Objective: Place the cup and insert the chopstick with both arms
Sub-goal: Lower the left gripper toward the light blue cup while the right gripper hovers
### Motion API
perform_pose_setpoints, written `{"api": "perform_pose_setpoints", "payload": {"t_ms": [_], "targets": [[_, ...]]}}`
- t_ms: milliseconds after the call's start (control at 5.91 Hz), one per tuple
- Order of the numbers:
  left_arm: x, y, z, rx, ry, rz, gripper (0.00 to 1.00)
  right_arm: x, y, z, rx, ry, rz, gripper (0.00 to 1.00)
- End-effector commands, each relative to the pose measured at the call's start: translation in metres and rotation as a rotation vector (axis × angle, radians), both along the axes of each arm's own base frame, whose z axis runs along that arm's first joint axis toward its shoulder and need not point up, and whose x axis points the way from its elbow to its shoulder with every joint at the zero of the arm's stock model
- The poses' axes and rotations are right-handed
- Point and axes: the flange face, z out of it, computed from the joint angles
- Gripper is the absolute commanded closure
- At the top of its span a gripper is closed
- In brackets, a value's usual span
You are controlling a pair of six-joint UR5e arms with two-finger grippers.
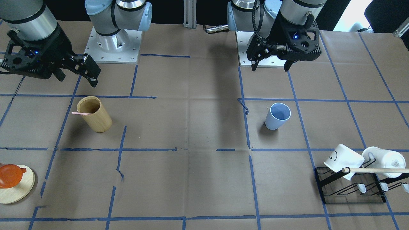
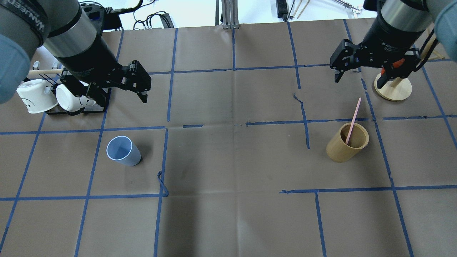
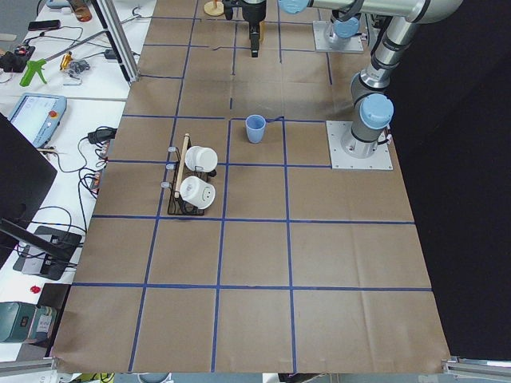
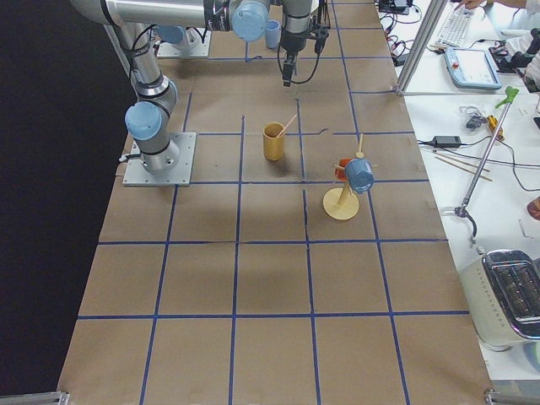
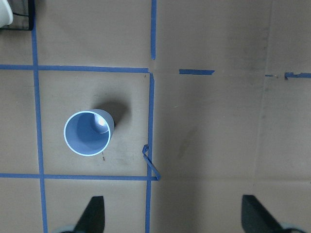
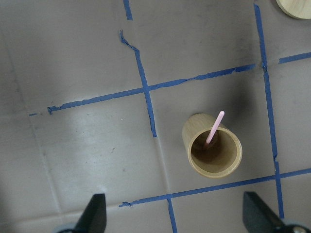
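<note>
Next, I close my left gripper on the rim of the light blue cup [image 1: 271, 109] [image 5: 109, 132], at the side that faces the curled piece of blue tape.
The light blue cup [image 1: 277, 116] stands upright and empty on the brown table paper; it also shows in the overhead view [image 2: 123, 151] and the left wrist view [image 5: 88, 132]. My left gripper [image 1: 270, 67] hangs open and empty above and behind it, seen too in the overhead view [image 2: 116, 97]. One pale pink chopstick [image 2: 353, 119] leans in a tan wooden cylinder [image 2: 344, 148], also in the right wrist view [image 6: 214, 130]. My right gripper [image 2: 358, 82] is open and empty, raised beyond the cylinder.
A black rack [image 1: 351, 191] with two white mugs [image 1: 343, 158] and a long wooden dowel [image 1: 377, 170] stands on the left arm's side. A round wooden stand [image 1: 17, 188] with an orange mug [image 1: 9, 175] is on the right arm's side.
</note>
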Motion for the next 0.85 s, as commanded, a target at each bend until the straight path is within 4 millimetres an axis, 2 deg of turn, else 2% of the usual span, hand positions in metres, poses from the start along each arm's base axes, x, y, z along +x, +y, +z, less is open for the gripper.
{"api": "perform_pose_setpoints", "payload": {"t_ms": [0, 508, 677], "targets": [[0.000, 0.000, 0.000, 0.001, -0.001, -0.001, 0.02, -0.002, -0.007, 0.001, -0.007, 0.068, 0.071, 0.00], [0.002, 0.000, -0.001, 0.002, -0.002, -0.007, 0.02, -0.007, -0.014, 0.016, -0.032, 0.058, 0.077, 0.00], [0.003, 0.001, 0.000, 0.000, -0.007, -0.009, 0.02, -0.013, -0.016, 0.013, -0.031, 0.058, 0.092, 0.00]]}}
